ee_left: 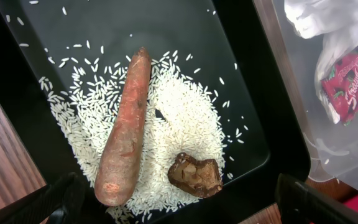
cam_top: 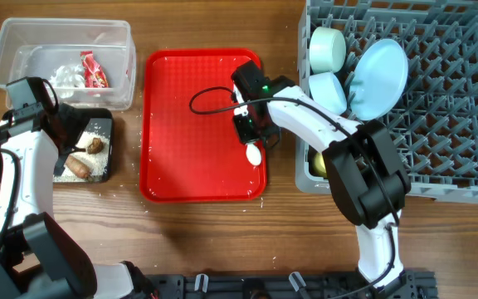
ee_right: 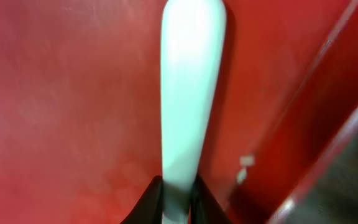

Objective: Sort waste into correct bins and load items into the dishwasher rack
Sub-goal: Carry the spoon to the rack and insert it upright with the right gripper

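My right gripper is holding the white plastic spoon over the flat red serving tray, which spoon I will let go of on the rack's wires [cam_top: 382,144] beside the yellow cup, below the plate.
My right gripper [cam_top: 251,139] is shut on the white plastic spoon [cam_top: 255,154], over the right side of the flat red serving tray [cam_top: 173,166]; the wrist view shows the spoon [ee_right: 188,93] pinched between the fingertips [ee_right: 178,202]. My left gripper [ee_left: 179,208] is open and empty above the black tray [ee_left: 278,124], which holds the carrot-shaped piece [ee_left: 126,127], the brown lump [ee_left: 196,175] and rice crumbs [ee_left: 185,112]. The clear tub [cam_top: 23,50] holds the red wrapper [cam_top: 94,70] and white tissue [cam_top: 65,76]. The grey rack [cam_top: 455,100] holds the plate [cam_top: 380,79], two bowls [cam_top: 328,48] [cam_top: 329,90] and the yellow cup [cam_top: 317,165].
A few rice crumbs lie on the wooden table round the black tray [cam_top: 98,184] and near the red tray's right edge [ee_right: 246,162]. The rack's right half stands with bare pegs [cam_top: 463,141].
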Robot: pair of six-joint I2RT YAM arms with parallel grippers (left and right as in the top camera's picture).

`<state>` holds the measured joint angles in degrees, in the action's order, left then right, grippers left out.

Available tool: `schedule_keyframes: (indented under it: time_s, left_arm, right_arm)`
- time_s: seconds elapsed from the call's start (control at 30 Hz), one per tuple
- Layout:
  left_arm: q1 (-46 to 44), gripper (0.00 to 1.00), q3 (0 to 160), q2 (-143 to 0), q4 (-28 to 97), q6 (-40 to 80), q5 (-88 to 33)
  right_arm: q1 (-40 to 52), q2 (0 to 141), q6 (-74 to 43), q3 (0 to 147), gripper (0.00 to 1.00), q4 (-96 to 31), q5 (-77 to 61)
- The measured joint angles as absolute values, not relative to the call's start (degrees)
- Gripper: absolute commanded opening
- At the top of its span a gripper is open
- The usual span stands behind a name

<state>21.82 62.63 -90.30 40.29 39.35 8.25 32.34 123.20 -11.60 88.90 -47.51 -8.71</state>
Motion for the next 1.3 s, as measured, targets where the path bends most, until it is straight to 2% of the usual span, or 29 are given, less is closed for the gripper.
schedule_keyframes:
  time_s: [0.13, 0.23, 0.4, 0.53, 0.7, 0.77, 1.07, 1.2, 1.23, 1.3]
  left_arm:
    - [21.82, 1.0, 62.63, -90.3, 40.27, 39.35, 8.25]
    - [21.82, 1.0, 62.63, -90.3, 40.27, 39.35, 8.25]
    - [21.82, 1.0, 62.63, -90.3, 40.27, 39.35, 8.25]
    - [21.82, 1.0, 62.63, -90.3, 40.27, 39.35, 8.25]
    - [21.82, 1.0, 62.63, -90.3, 40.27, 39.35, 8.25]
    - [21.82, 1.0, 62.63, -90.3, 40.29, 39.35, 8.25]
    - [21.82, 1.0, 62.63, -90.3, 40.27, 39.35, 8.25]
    - [21.82, 1.0, 62.63, -90.3, 40.27, 39.35, 8.25]
    - [21.82, 1.0, 62.63, -90.3, 40.27, 39.35, 8.25]
    - [21.82, 1.0, 62.63, -90.3, 40.27, 39.35, 8.25]
  right_arm:
    - [32.29, 118.91, -11.2, 90.19, 0.04, -50.35, -7.44]
    - [31.59, 110.28, -11.2, 91.07, 0.04, -50.37, -7.16]
    - [25.1, 96.23, -13.13, 92.27, 0.04, -52.82, -5.78]
    - [11.53, 89.21, -23.9, 92.31, 0.04, -58.65, -1.04]
    - [-1.98, 88.16, -43.18, 92.33, 0.04, -68.16, 4.56]
    - [-4.47, 88.18, -49.17, 91.09, 0.04, -68.16, 5.63]
    - [-4.67, 88.44, -72.97, 76.62, 0.04, -67.18, 6.52]
    - [-4.67, 88.55, -74.89, 76.16, 0.21, -66.17, 6.66]
    - [-4.67, 88.55, -75.22, 76.16, 0.31, -66.15, 6.74]
    - [-4.67, 88.55, -74.54, 76.16, 0.34, -66.17, 7.11]
